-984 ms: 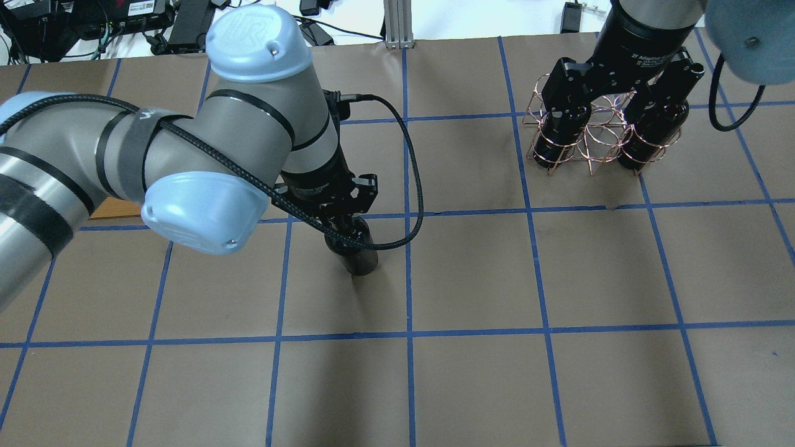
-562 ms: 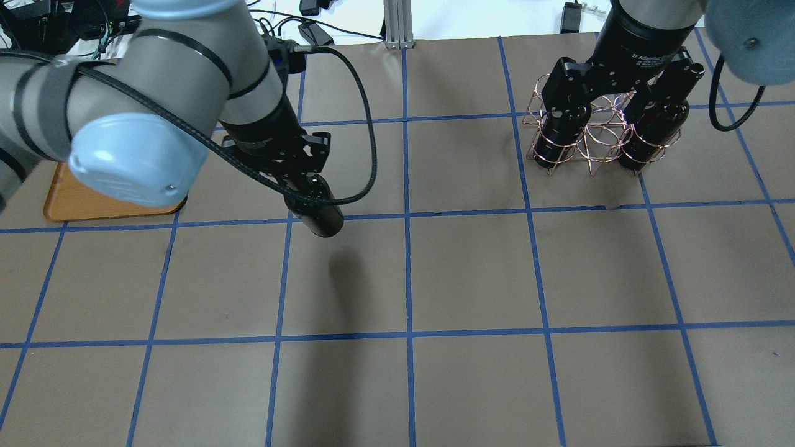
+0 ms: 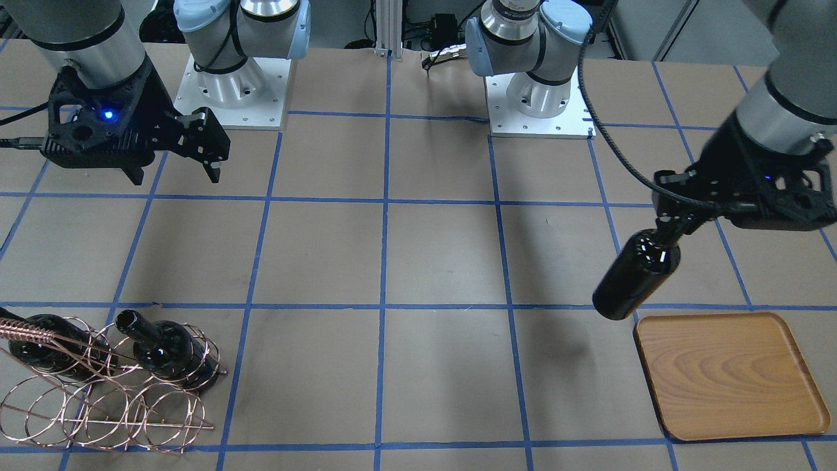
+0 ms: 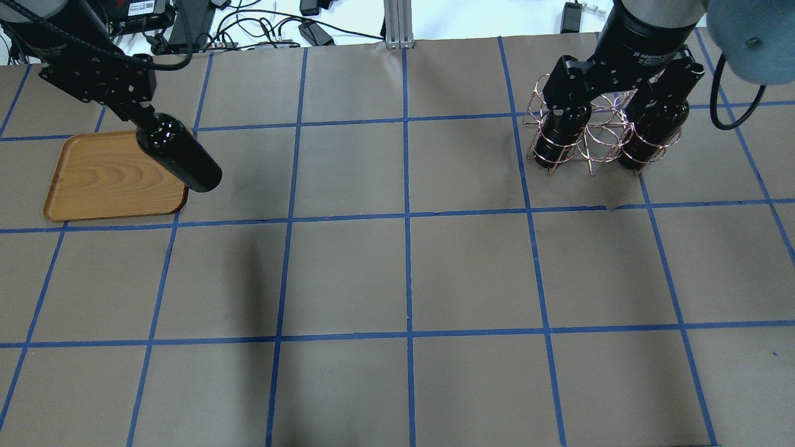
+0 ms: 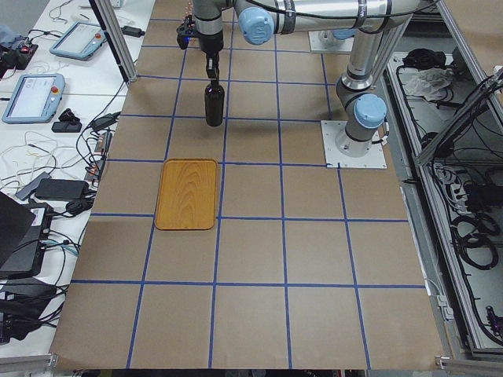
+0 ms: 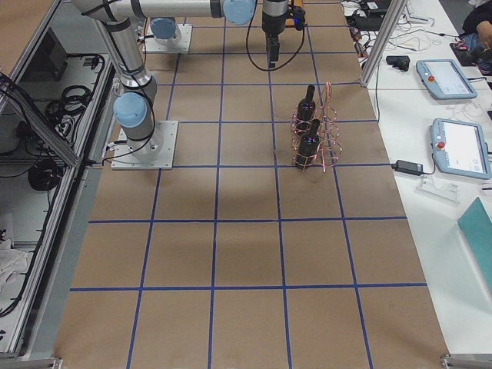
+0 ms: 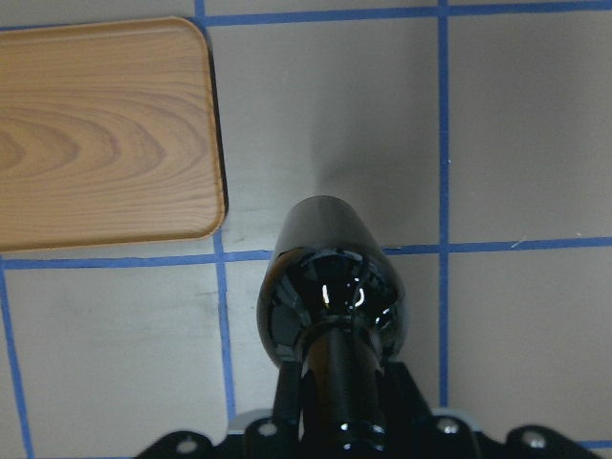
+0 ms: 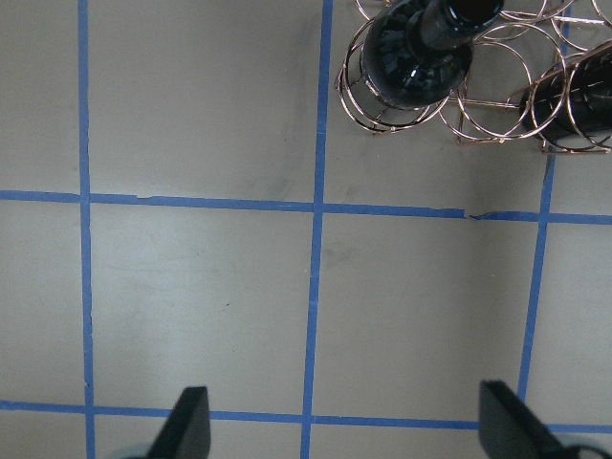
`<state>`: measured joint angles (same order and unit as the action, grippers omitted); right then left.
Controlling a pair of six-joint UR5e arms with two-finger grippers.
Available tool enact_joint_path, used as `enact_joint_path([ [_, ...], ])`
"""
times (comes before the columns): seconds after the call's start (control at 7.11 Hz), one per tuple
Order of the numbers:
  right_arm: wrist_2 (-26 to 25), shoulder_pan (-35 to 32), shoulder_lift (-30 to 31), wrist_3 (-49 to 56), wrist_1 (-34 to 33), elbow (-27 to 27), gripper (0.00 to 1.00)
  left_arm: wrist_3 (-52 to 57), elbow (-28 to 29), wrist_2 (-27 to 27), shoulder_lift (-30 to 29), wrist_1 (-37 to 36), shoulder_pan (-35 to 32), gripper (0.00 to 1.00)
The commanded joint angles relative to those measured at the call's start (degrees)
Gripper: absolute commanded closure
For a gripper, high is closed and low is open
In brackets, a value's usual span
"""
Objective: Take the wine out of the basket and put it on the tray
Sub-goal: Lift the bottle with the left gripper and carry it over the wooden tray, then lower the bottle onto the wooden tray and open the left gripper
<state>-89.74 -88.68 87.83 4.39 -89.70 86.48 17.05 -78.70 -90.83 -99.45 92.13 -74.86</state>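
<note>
The robot's left gripper will release the wine bottle upright near the middle of the wooden tray (image 3: 713,362) (image 7: 94,147), a little toward the basket.
My left gripper (image 4: 141,113) is shut on the neck of a glossy black wine bottle (image 4: 181,158) and holds it in the air, tilted. In the left wrist view the bottle (image 7: 330,287) hangs over bare table just beside a corner of the wooden tray (image 7: 96,134). The tray (image 4: 99,183) lies flat and empty; it also shows in the front view (image 3: 726,376), next to the bottle (image 3: 634,278). My right gripper (image 4: 621,102) is open and empty above bare table beside the copper wire basket (image 4: 589,133). The basket holds two more bottles (image 3: 170,350) (image 3: 46,347).
The table is brown paper with a blue tape grid (image 4: 407,217). Cables and boxes lie beyond its far edge (image 4: 267,31). An aluminium post (image 4: 397,25) stands at the far middle.
My left arm has carried the bottle from the table's middle leftward and away, up to the tray's edge. The right arm and the basket have not moved.
</note>
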Motion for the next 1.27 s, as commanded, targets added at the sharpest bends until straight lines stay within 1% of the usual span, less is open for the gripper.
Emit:
enact_joint_path([
  [0.0,0.0,0.0,0.0,0.0,0.0,0.0,0.00,7.2,2.5,-0.2,-3.9,-0.2,8.6,1.00],
  [0.28,0.0,0.0,0.0,0.0,-0.1,0.0,0.00,8.9,7.6,-0.2,-9.1,-0.4,11.6,1.00],
  [0.42,0.0,0.0,0.0,0.0,-0.1,0.0,0.00,9.7,9.2,-0.1,-11.4,-1.4,13.0,1.00],
  [0.56,0.0,0.0,0.0,0.0,0.1,0.0,0.00,9.7,9.5,0.6,-13.4,-4.2,14.6,1.00],
  [0.7,0.0,0.0,0.0,-0.1,0.1,0.0,0.00,9.8,9.6,0.7,-14.9,-5.5,15.5,1.00],
  [1.12,0.0,0.0,0.0,-0.1,0.0,0.0,0.00,9.7,9.5,2.7,-16.6,-5.8,15.6,1.00],
])
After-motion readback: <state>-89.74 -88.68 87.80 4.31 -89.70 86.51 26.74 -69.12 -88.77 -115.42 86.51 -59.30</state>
